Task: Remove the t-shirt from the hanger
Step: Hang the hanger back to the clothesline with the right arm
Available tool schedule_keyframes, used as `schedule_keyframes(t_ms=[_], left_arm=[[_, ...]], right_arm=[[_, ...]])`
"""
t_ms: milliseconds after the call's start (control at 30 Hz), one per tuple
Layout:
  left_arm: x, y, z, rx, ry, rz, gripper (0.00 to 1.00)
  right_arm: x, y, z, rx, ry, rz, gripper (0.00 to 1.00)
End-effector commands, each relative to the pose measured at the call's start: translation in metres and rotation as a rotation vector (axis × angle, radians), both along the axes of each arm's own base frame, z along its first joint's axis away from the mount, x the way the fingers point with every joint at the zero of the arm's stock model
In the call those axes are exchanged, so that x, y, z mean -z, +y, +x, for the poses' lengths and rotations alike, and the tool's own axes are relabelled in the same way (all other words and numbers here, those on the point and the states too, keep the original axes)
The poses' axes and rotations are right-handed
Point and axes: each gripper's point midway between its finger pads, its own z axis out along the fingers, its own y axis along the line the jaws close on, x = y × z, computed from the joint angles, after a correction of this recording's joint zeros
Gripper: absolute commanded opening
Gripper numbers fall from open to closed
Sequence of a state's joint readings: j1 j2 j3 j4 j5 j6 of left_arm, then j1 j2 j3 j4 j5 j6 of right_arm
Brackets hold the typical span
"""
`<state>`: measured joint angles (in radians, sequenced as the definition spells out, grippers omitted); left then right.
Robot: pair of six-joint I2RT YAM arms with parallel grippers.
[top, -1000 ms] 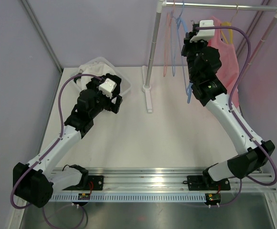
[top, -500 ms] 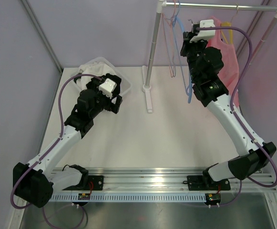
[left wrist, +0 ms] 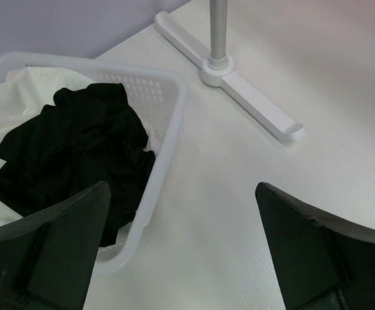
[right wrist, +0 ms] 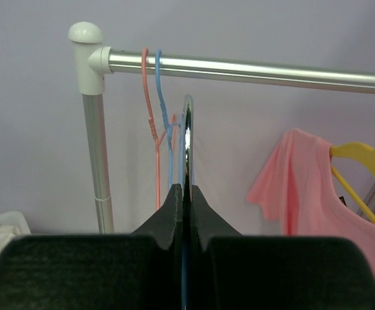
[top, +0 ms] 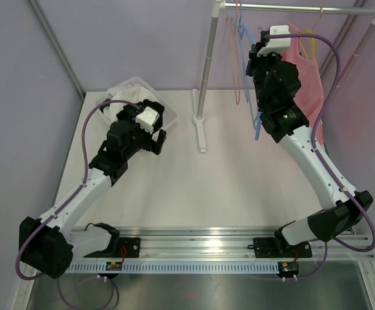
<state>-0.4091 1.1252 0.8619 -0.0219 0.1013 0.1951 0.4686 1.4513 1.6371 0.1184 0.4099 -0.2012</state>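
Observation:
The robot's right gripper needs to release the metal-hooked blue hanger on the rail [top: 259, 8] [right wrist: 205, 67] between the bare blue hanger and the t-shirt.
A pink t-shirt [top: 307, 74] [right wrist: 301, 187] hangs on a yellow hanger [right wrist: 363, 157] on the rail [right wrist: 252, 68], to the right of my right gripper [right wrist: 186, 188]. That gripper is shut on a separate blue hanger with a metal hook [right wrist: 188, 129], held edge-on just below the rail; the hanger's lower part [top: 257, 126] hangs beside the arm. My left gripper [left wrist: 182, 194] is open and holds nothing, low over the table beside a white basket [left wrist: 169, 87].
A bare pink hanger [right wrist: 146, 110] and a bare blue hanger [right wrist: 159, 97] hang at the rail's left end, near the post [top: 204, 71]. The rack's white foot [left wrist: 255, 100] lies on the table. The basket holds black [left wrist: 77, 155] and white clothes.
The bare hangers on the rail have swung to the right. My right gripper has shifted slightly with its hanger. The left arm has barely moved.

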Motion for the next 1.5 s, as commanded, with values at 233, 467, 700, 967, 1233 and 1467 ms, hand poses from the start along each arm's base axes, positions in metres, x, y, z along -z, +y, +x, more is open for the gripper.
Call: schedule_keyframes(t_ms=[233, 467, 700, 967, 1233, 1467], left_arm=[[-0.027, -0.005, 0.004, 0.013, -0.069, -0.024, 0.99], [-0.026, -0.006, 0.005, 0.016, -0.066, -0.020, 0.99], [-0.025, -0.003, 0.007, 0.000, -0.065, -0.015, 0.99], [-0.019, -0.003, 0.010, -0.003, -0.052, -0.003, 0.99], [-0.015, -0.001, 0.011, -0.015, -0.055, 0.006, 0.99], [-0.010, -0.003, 0.014, -0.009, -0.042, 0.013, 0.99]], right_arm=[[-0.037, -0.021, 0.005, 0.076, -0.024, -0.042, 0.00], [-0.042, -0.028, 0.024, -0.003, -0.005, -0.015, 0.00], [-0.051, -0.023, 0.043, -0.072, -0.015, -0.008, 0.00], [-0.059, -0.014, 0.071, -0.094, -0.033, -0.001, 0.00], [-0.056, -0.008, 0.097, -0.101, -0.061, 0.013, 0.00], [-0.052, -0.016, 0.116, -0.067, -0.076, 0.005, 0.00]])
